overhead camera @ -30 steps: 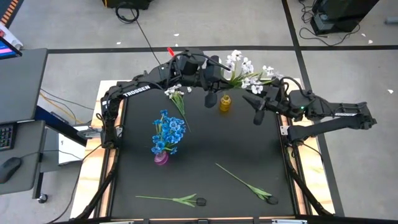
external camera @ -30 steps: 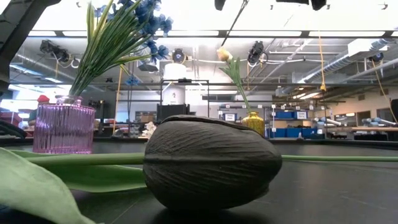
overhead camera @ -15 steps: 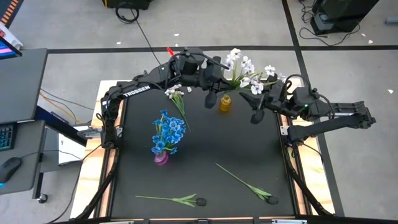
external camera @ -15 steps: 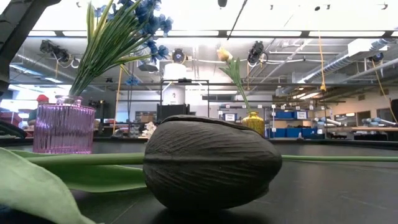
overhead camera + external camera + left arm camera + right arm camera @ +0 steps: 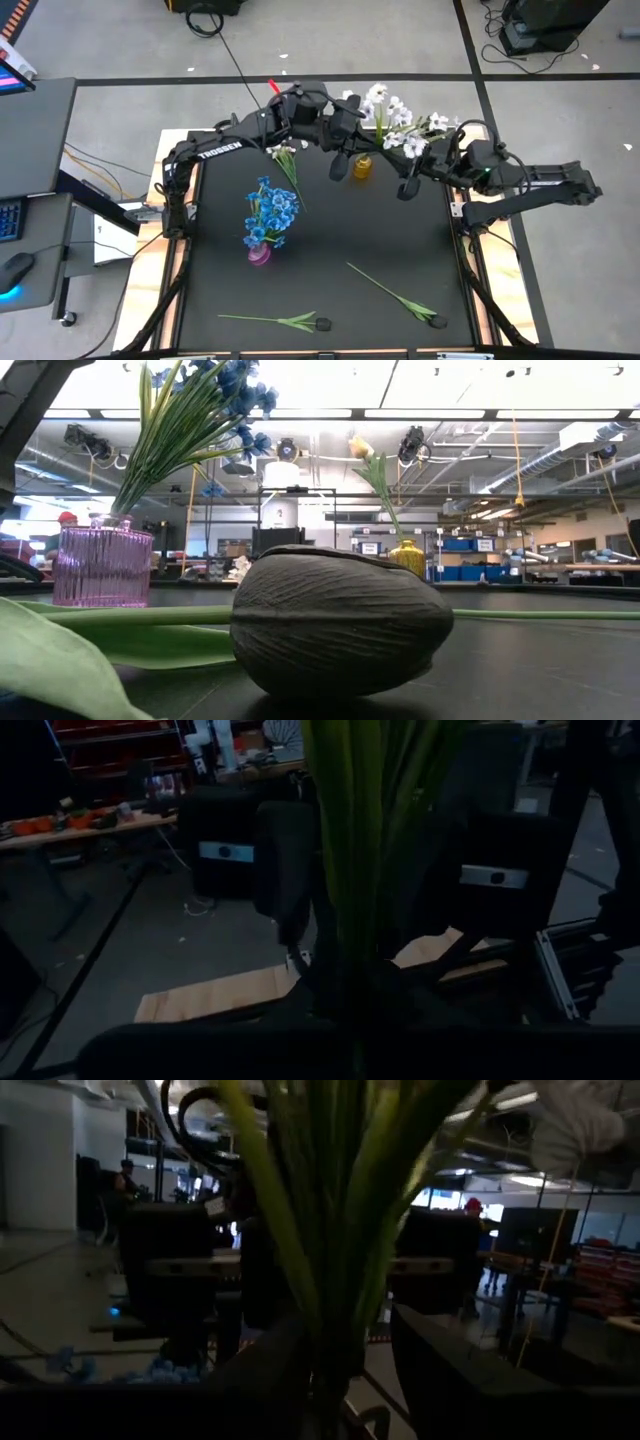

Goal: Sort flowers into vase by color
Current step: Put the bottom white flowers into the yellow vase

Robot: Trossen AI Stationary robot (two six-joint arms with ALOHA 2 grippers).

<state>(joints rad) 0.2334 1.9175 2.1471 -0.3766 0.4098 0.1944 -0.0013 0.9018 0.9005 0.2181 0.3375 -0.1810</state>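
Note:
My right gripper is low on the white spray's stems, so it should grab them just under the blossoms (image 5: 416, 149), keeping the stem ends clear for the yellow vase.
My left gripper (image 5: 343, 150) is high over the table's far edge, shut on a spray of small white blossoms (image 5: 383, 103). My right gripper (image 5: 409, 175) is beside it to the right, at the stems of the same white spray (image 5: 418, 138). The small yellow vase (image 5: 362, 166) stands between and below them with one pale bud (image 5: 359, 448) in it. A purple ribbed vase (image 5: 101, 567) holds the blue blossoms (image 5: 270, 212). Another white spray (image 5: 283, 150) lies on the mat. Two tulips (image 5: 320, 322) (image 5: 437, 320) lie at the near edge. My left gripper pinches the bundled green stems (image 5: 352, 930) of its white spray between both fingers. The stems stand upright through the hold and the spray is lifted clear. My right gripper is open around the green stems (image 5: 335, 1280) of the same spray, upright and clear of the table, a blossom (image 5: 585, 1125) above.
The black mat (image 5: 400, 240) has open room in its middle and right. A tulip bud (image 5: 340, 622) lies close before the low camera, its stem and leaf (image 5: 60, 660) beside it. Wooden table edges (image 5: 490, 215) flank the mat. A desk (image 5: 30, 140) stands left.
Both grippers have risen: their tips showed at the top of the low view a second ago and are gone from it now. My right gripper has also moved left toward the yellow vase, coming closer to the left gripper's white spray.

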